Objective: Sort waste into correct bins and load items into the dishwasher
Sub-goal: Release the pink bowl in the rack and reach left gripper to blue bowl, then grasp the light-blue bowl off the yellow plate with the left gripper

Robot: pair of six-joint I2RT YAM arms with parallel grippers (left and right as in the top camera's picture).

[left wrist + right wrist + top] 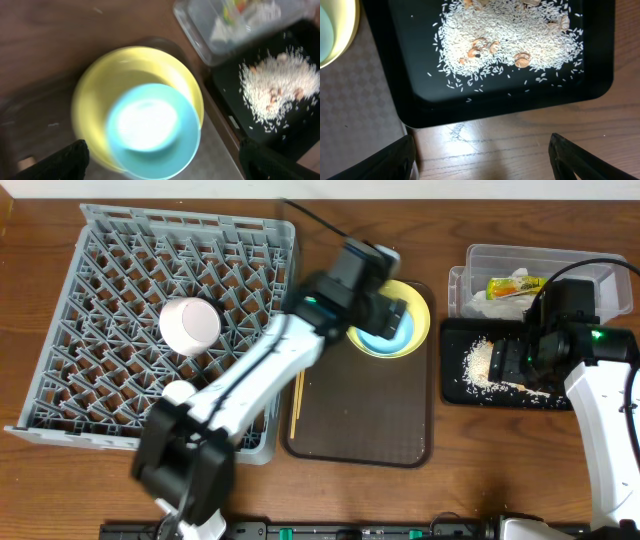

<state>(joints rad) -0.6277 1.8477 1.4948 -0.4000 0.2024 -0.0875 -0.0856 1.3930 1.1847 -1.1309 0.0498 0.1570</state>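
My left gripper grips the light blue bowl's rim (410, 336) (198, 129) next, on the side facing the black tray, above the yellow plate.
A light blue bowl (385, 337) sits in a yellow plate (420, 310) at the back of the brown tray. My left gripper (380, 310) hovers over them, open and empty; its wrist view, blurred, shows the bowl (155, 130) and plate (115, 70) between its fingers (165, 165). Chopsticks (296, 405) lie at the brown tray's left edge. A white bowl (190, 325) and a small white cup (178, 392) sit in the grey rack (110, 270). My right gripper (515, 362) is open and empty over the black tray (455, 385), which holds rice scraps (510, 40). The wrapper (513, 286) lies in the clear tub (540, 255).
The brown serving tray (370, 420) lies between the rack and the black tray. In the right wrist view my fingers (480, 160) hang over bare wood just in front of the black tray's near rim (520, 107). The clear tub (200, 35) stands right behind the black tray.
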